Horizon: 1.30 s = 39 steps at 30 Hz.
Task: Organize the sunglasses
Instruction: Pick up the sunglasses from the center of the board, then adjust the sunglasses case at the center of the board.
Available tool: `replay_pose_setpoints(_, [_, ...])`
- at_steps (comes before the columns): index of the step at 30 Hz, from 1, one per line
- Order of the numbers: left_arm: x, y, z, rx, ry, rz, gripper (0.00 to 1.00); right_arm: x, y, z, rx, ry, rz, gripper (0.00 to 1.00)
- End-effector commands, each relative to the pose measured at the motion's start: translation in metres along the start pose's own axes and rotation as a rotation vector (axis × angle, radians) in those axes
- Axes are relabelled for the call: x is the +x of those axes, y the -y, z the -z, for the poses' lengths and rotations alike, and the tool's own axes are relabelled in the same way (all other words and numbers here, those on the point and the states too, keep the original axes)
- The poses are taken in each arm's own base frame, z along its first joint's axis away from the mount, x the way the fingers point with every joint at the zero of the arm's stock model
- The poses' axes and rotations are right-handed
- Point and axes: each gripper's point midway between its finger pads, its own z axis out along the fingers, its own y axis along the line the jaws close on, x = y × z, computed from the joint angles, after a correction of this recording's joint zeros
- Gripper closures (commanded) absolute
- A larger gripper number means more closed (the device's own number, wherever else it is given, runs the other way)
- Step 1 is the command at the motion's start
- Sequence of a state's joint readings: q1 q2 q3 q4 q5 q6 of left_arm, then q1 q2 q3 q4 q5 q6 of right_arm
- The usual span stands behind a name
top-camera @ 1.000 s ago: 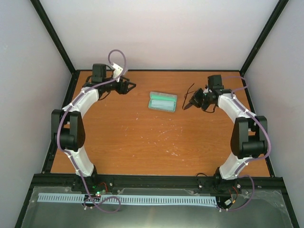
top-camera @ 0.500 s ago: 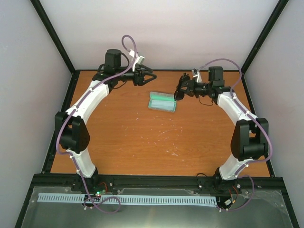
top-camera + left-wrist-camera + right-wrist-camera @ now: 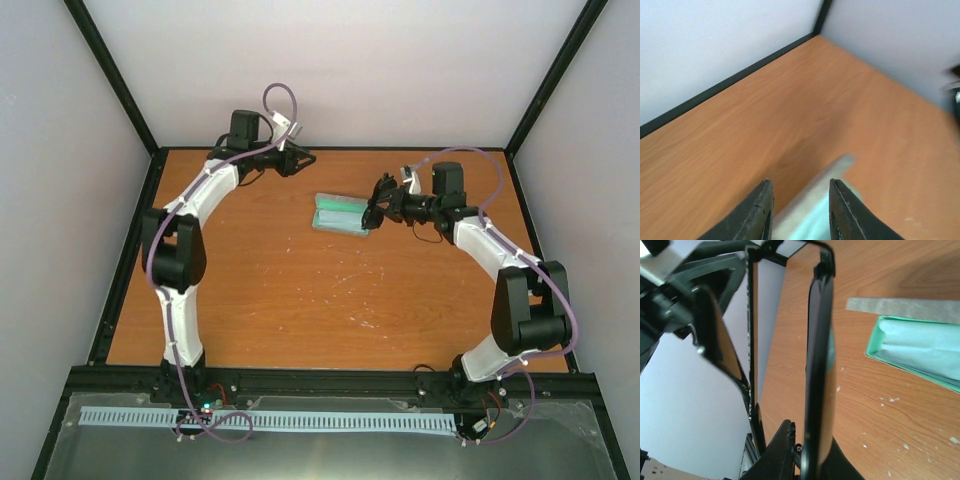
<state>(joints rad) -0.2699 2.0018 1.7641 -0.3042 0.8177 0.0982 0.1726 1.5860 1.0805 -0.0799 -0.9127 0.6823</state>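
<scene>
My right gripper will put the black sunglasses down on the pale folded sheet inside the grey case [image 3: 360,223] [image 3: 895,346].
The grey case [image 3: 340,215] with its mint-green inside lies open at the back middle of the table. My right gripper [image 3: 378,208] is shut on the black sunglasses [image 3: 382,186] and holds them in the air at the case's right end. In the right wrist view the sunglasses [image 3: 819,365] stand edge-on in my gripper [image 3: 807,460], temple arms folded, with the case [image 3: 920,347] to the right below them. My left gripper [image 3: 300,160] is open and empty, above the table behind the case's left end. In the left wrist view the case [image 3: 805,210] shows blurred between the fingers [image 3: 757,212].
A pale folded sheet [image 3: 925,342] lies inside the case. The black frame rail [image 3: 330,149] and white back wall stand close behind both grippers. The table [image 3: 300,290] is bare orange wood with white scuffs.
My right gripper carried the sunglasses left and up to the case's right end. My left gripper swung right toward the back of the case, then drew back slightly.
</scene>
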Motion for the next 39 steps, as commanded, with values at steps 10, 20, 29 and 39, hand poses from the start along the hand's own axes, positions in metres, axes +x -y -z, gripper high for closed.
replay_pose_setpoints(10, [0.094, -0.096, -0.044, -0.094, -0.246, 0.106, 0.68, 0.001, 0.030, 0.015, 0.140, 0.162, -0.056, 0.97])
replay_pose_setpoints(20, [0.129, -0.106, -0.066, -0.063, -0.289, 0.191, 0.59, 0.010, 0.045, 0.012, 0.154, 0.168, -0.090, 0.97])
replay_pose_setpoints(29, [0.156, -0.070, -0.091, 0.021, -0.371, 0.218, 0.56, 0.011, 0.055, 0.009, 0.175, 0.164, -0.099, 0.97])
replay_pose_setpoints(39, [0.177, -0.030, -0.096, 0.090, -0.432, 0.219, 0.58, 0.015, 0.079, 0.010, 0.275, 0.170, -0.139, 0.97])
